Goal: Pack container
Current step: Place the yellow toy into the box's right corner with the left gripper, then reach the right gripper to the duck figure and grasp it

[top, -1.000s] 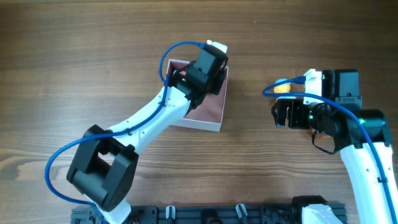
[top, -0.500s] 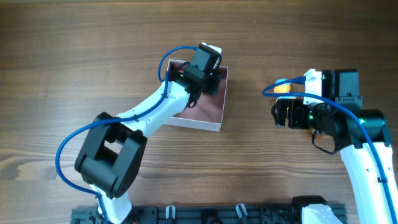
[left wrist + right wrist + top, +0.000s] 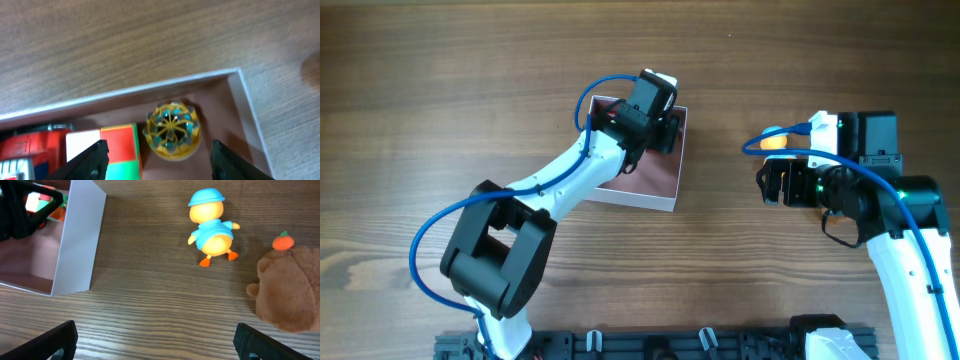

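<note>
Next, my right gripper will go to the blue shirt [image 3: 779, 157] [image 3: 214, 232] just below the head of the small yellow duck and close there.
The container [image 3: 656, 180], a shallow white-walled box with a dusty-pink inside, lies at the table's middle. My left gripper [image 3: 664, 132] is open and empty over its far right corner. In the left wrist view the fingers [image 3: 157, 161] straddle a round yellow toy [image 3: 172, 131] lying in the box corner by the white wall [image 3: 150, 86], beside a red, white and green cube [image 3: 120, 146] and a red item [image 3: 27, 147]. My right gripper [image 3: 775, 184] is open and empty above bare table, to the right of the box, also in the right wrist view [image 3: 155, 341].
A small yellow duck with a blue hat [image 3: 212, 227] and a brown plush with an orange top [image 3: 290, 287] lie on the wood to the right of the box wall [image 3: 80, 240]. The duck shows partly under a cable from overhead [image 3: 775, 142].
My left gripper moved down a little and opened wider and the left arm's elbow swung forward. The right arm has not moved.
</note>
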Available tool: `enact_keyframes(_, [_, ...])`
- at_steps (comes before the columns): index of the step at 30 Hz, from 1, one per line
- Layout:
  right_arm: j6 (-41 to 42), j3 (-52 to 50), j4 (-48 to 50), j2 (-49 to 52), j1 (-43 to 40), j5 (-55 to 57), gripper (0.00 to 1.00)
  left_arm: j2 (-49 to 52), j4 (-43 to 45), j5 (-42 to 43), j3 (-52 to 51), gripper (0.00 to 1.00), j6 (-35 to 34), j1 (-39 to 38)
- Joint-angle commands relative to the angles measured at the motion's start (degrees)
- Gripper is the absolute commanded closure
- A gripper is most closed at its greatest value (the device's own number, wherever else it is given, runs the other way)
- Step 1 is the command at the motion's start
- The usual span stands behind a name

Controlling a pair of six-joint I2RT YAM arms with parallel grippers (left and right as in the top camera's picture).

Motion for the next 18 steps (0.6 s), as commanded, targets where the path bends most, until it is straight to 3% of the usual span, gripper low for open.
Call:
enact_keyframes(1, [0.68,1.20,-0.07,0.02,-0.02,0.94,0.00,-5.42,-5.16,-3.98,1.79,0.34,0.04,0.83])
enact_keyframes(5, [0.70,1.20,-0.11,0.02,-0.02,0.94,0.00,-15.26,-18.80,-4.46,1.79,0.31,-4.39,6.67])
enact_keyframes(10, [0.70,1.20,0.26,0.02,-0.02,0.94,0.00,-30.14,-35.80,-3.06,1.77,0.28,-9.20,25.73])
enact_keyframes(12, [0.70,1.20,0.63,0.02,-0.02,0.98,0.01,-31.65,-39.32,0.52,1.75,0.34,-9.20,31.74])
enact_keyframes(13, [0.87,1.20,0.85,0.02,-0.02,1.01,0.04,-31.58,-40.63,2.03,1.73,0.41,-9.20,33.99])
enact_keyframes(14, [1.64,1.20,1.05,0.13,-0.02,1.33,0.09,-31.10,-41.62,3.52,1.33,0.43,-9.18,36.00])
enact_keyframes(15, [5.22,1.20,1.18,0.35,-0.02,4.42,0.10,-30.36,-42.29,4.94,0.63,0.41,-9.18,37.33])
enact_keyframes(17, [7.28,1.20,2.10,0.79,-0.04,8.96,0.01,-29.44,-42.49,5.49,-0.57,0.29,-9.18,37.81])
enact_keyframes(18, [7.08,1.20,3.37,1.14,-0.04,10.25,0.00,-29.00,-42.47,5.49,-1.18,0.25,-9.18,37.81])
